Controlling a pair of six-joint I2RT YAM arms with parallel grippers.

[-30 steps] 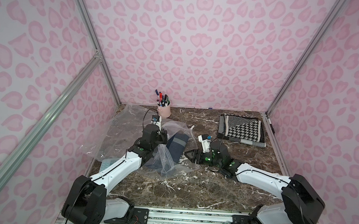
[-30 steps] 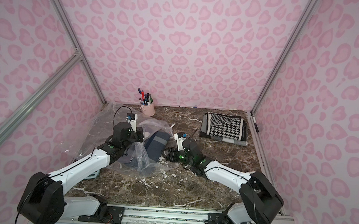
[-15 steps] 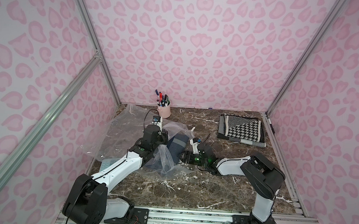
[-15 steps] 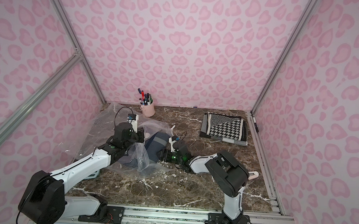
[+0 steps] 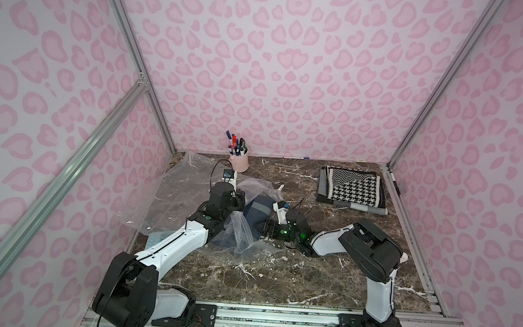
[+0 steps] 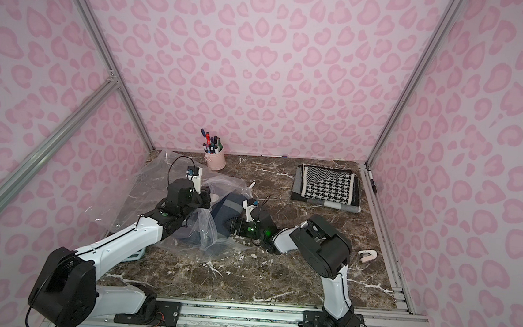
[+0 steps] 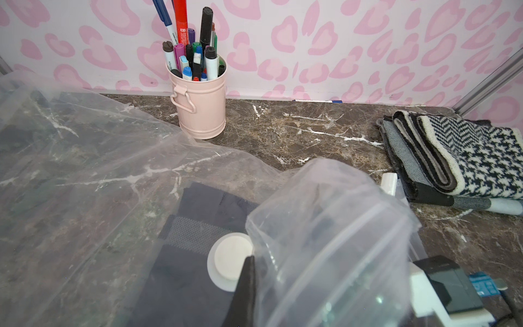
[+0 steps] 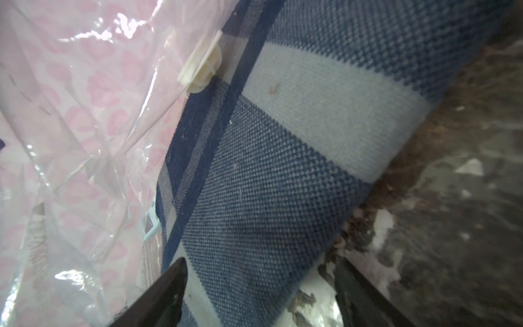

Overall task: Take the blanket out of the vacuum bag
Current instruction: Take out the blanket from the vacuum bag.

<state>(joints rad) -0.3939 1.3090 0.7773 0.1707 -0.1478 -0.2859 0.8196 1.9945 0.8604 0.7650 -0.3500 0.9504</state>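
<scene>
I need to take the blanket deeper in before I pull (image 5: 260, 211), because my right gripper is only at the blanket's end and much of the blanket is inside the vacuum bag.
The folded dark blue blanket (image 5: 258, 208) (image 6: 228, 207) with a pale stripe lies half inside the crinkly clear vacuum bag (image 5: 242, 234) (image 6: 205, 230) at mid-table. In the left wrist view my left gripper (image 7: 250, 262) is shut on a fold of the vacuum bag (image 7: 325, 226), right beside its round white valve disc (image 7: 229, 259). My right gripper (image 5: 265, 227) (image 8: 260, 283) is open at the bag's mouth. Its fingers (image 8: 169, 286) stand either side of the blanket's end (image 8: 283, 170), with a gap on one side. A small white slider clip (image 8: 202, 70) sits on the bag's edge.
The rest of the vacuum bag (image 5: 175, 189) is spread flatter at the left. A pink cup of markers (image 5: 238, 162) stands at the back. A folded houndstooth cloth (image 5: 352, 190) lies at the back right. A small pale clip (image 6: 368, 255) lies near the right rail.
My right gripper has slid left up to the blanket's end and opened wider, while its elbow folded back and up. The left arm has stayed still, holding the bag.
</scene>
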